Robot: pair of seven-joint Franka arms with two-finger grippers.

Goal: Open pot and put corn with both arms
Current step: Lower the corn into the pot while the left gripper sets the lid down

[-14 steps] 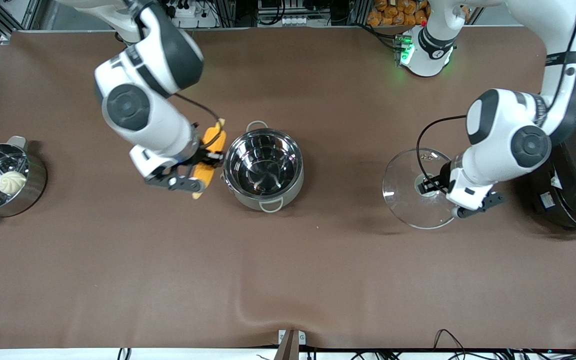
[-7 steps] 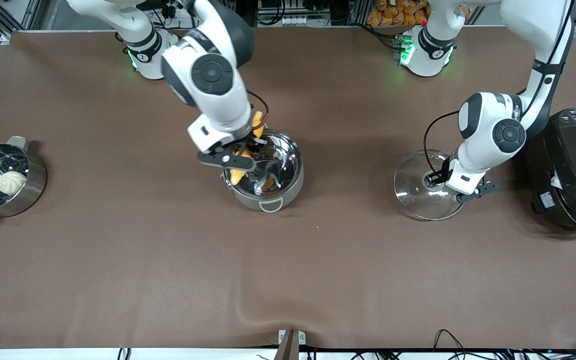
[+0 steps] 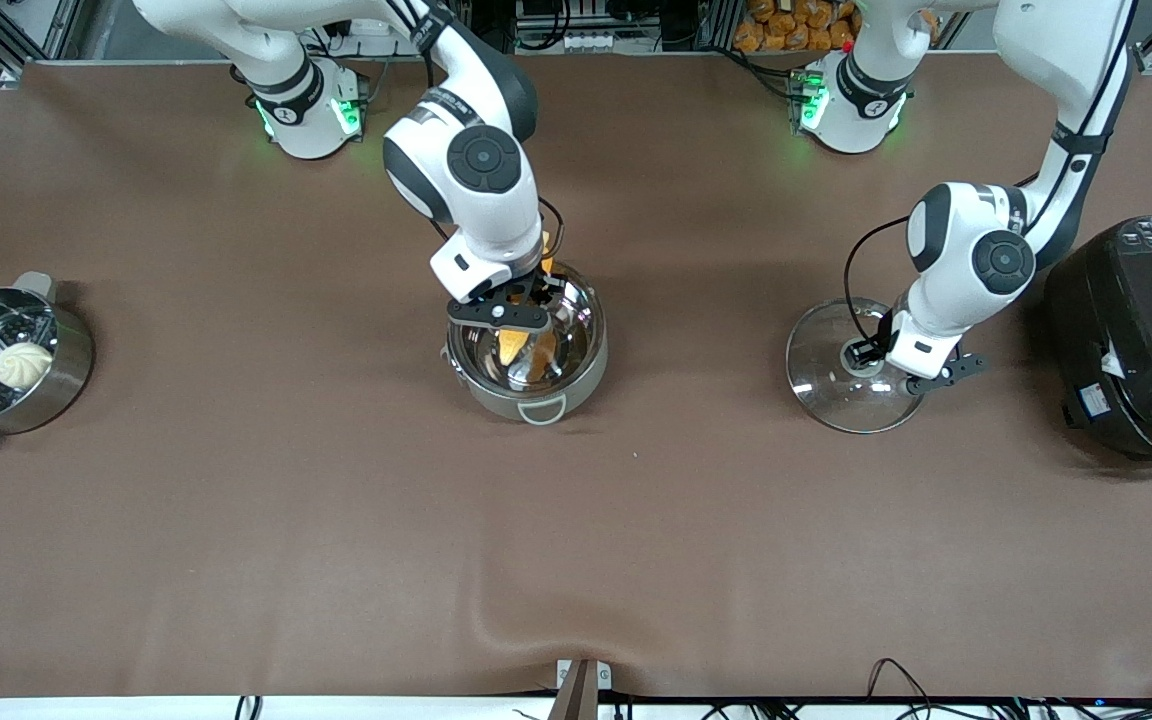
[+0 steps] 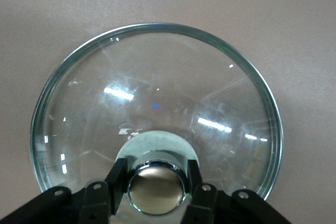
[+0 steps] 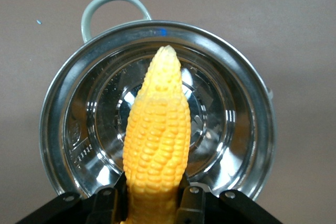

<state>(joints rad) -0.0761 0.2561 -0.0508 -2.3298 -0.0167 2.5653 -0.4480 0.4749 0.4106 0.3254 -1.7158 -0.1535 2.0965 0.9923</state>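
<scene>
Next, my right gripper sets the yellow corn free in the middle of the open shiny steel pot point(image 3: 531, 335) point(image 5: 159, 119).
The shiny steel pot point(image 3: 586, 365) stands open mid-table, with its mirror-like inside showing in the right wrist view point(image 5: 236, 129). My right gripper point(image 3: 511, 312) is over the pot and shut on the thick end of the yellow corn point(image 3: 516, 347). In the right wrist view the corn point(image 5: 157, 129) lies across above the pot, its tip toward the top of the picture, between my right gripper's point(image 5: 155, 203) fingers. My left gripper point(image 3: 864, 352) is shut on the metal knob point(image 4: 156, 190) of the glass lid point(image 3: 826, 395), low over the table toward the left arm's end. The lid point(image 4: 157, 77) fills the left wrist view under my left gripper point(image 4: 156, 191).
A steel steamer pot point(image 3: 61, 385) with a white bun point(image 3: 23, 364) stands at the right arm's end. A large black rice cooker point(image 3: 1136, 340) stands at the left arm's end, close beside the lid and the left arm.
My right gripper carried the corn from beside the pot to over its opening. My left gripper lowered the lid closer to the table and kept hold of the knob.
</scene>
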